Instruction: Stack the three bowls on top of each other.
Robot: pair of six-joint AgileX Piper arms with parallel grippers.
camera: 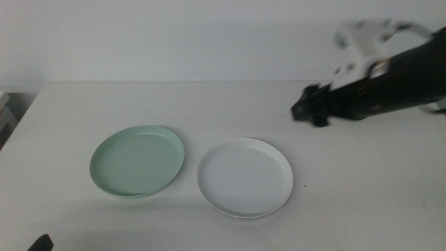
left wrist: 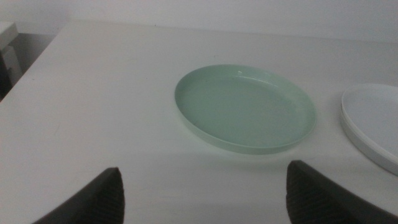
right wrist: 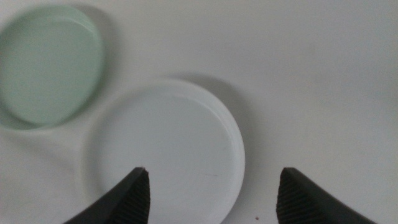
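Observation:
My left gripper is going to close on the edge of the mint green plate, at the side (camera: 92, 164) (left wrist: 176, 102) farthest away from the white plate.
A mint green plate (camera: 138, 161) lies left of centre on the table. A white plate (camera: 244, 176) lies right beside it, with a narrow gap between their rims. In the wrist views the white plate's (right wrist: 166, 149) rim looks doubled; I cannot tell whether another dish lies under it. My right gripper (camera: 304, 111) hangs in the air behind and to the right of the white plate; its jaws (right wrist: 212, 180) stand open and empty. My left gripper (camera: 40, 242) waits at the near left edge, open (left wrist: 205, 180), facing the green plate (left wrist: 245, 107).
The white table (camera: 209, 104) ends at the left, where a pale object (camera: 5, 115) stands beyond the edge. A plain white wall runs behind.

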